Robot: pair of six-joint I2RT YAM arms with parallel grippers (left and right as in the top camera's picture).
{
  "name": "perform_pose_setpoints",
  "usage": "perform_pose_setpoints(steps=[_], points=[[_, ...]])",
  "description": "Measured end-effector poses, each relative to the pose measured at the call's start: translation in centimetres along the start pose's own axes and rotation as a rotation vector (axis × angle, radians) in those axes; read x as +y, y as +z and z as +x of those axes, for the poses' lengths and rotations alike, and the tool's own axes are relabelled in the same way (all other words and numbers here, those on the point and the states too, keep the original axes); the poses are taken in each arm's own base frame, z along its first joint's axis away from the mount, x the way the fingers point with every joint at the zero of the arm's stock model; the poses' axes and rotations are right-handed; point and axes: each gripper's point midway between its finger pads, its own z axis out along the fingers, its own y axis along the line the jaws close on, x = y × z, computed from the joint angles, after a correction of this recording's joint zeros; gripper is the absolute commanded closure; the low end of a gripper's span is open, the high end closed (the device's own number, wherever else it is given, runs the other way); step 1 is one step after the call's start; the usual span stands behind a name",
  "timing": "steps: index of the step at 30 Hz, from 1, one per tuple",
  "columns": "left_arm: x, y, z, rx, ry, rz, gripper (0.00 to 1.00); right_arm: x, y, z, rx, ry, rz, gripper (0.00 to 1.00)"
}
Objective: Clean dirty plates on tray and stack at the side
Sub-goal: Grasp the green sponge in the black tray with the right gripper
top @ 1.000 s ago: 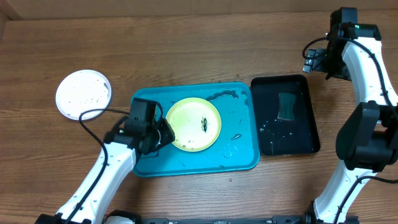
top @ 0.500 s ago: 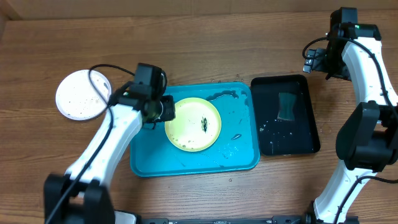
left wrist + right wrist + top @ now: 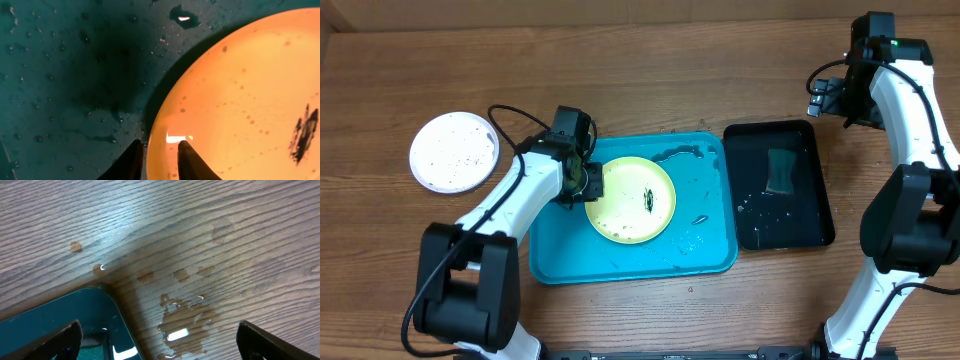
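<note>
Next, I move my right gripper to the green sponge in the black tray, where it should close on the sponge's middle (image 3: 781, 170).
The pale yellow plate (image 3: 635, 200) with a dark smear lies in the turquoise tray (image 3: 560, 262). My left gripper (image 3: 588, 183) sits at the plate's left rim. In the left wrist view its fingers (image 3: 160, 150) straddle that rim of the yellow plate (image 3: 240, 100), nearly closed on it, above the wet tray floor (image 3: 75, 75). The white speckled plate (image 3: 453, 151) lies on the table at the far left. The mint-green plate is out of view. My right gripper (image 3: 825, 97) hangs wide open and empty behind the black tray, fingers (image 3: 159, 340) far apart.
A glossy black tray (image 3: 810, 225) holding water and a green sponge (image 3: 782, 170) stands right of the turquoise tray; its corner shows in the right wrist view (image 3: 60, 315). A water puddle (image 3: 185, 320) and drops lie on the wooden table beside it.
My left arm swung from the plate's lower left up to its left rim and settled there with the fingers round the rim. The plates and the right arm stayed still.
</note>
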Motion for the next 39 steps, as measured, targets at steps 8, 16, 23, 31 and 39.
perform_pose_setpoints(steps=[8,16,23,31,39], points=[[0.4,2.0,0.8,0.057,0.005,-0.020,0.88,0.0,0.0,0.0,0.000,0.000,0.000,0.00],[0.1,2.2,0.5,0.056,0.010,-0.007,0.96,0.6,0.0,-0.7,-0.025,0.004,-0.031,0.00],[0.1,2.2,0.4,0.052,0.011,-0.003,0.91,3.7,-0.7,3.4,0.149,-0.029,-0.226,0.04],[0.0,2.2,0.1,0.038,0.012,-0.003,0.87,5.3,-2.4,8.0,0.341,-0.099,-0.362,0.36],[0.0,2.2,0.0,0.034,0.012,-0.001,0.77,6.2,-2.5,10.0,0.408,-0.128,-0.367,0.35]])
